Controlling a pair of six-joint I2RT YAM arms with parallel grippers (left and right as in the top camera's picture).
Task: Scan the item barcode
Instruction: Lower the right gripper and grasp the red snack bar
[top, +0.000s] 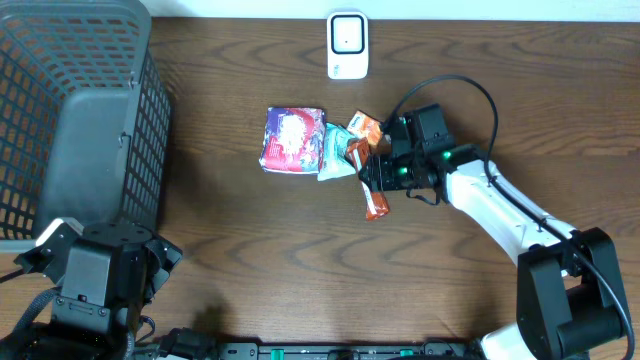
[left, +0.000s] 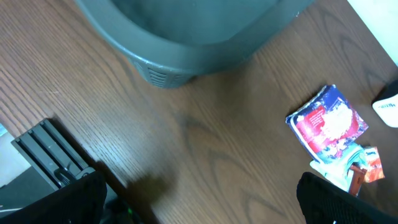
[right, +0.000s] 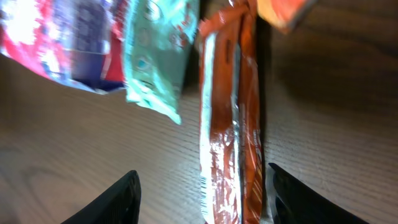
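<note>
The far end of the wrapper lies crowded against the teal packet. Next, my right gripper pinches the wrapper's middle (right: 227, 177) and carries the wrapper clear before scanning.
A long orange-brown snack wrapper (top: 375, 200) lies on the table, at the right end of a small pile of packets. My right gripper (top: 378, 180) is down over it. In the right wrist view the wrapper (right: 227, 124) runs between the jaws of that gripper (right: 202, 193). The right finger (right: 292, 199) is against the wrapper's edge, while a wide gap of bare table separates it from the left finger (right: 115, 202), so the gripper stands open. Short dark stripes show on the wrapper's lower left edge. My left gripper (left: 199, 196) is open and empty near the table's front left.
A red-and-blue packet (top: 293, 140), a teal packet (top: 336, 152) and a small orange packet (top: 365, 128) lie beside the wrapper. A white scanner (top: 347, 45) stands at the back centre. A grey mesh basket (top: 70, 110) fills the left side.
</note>
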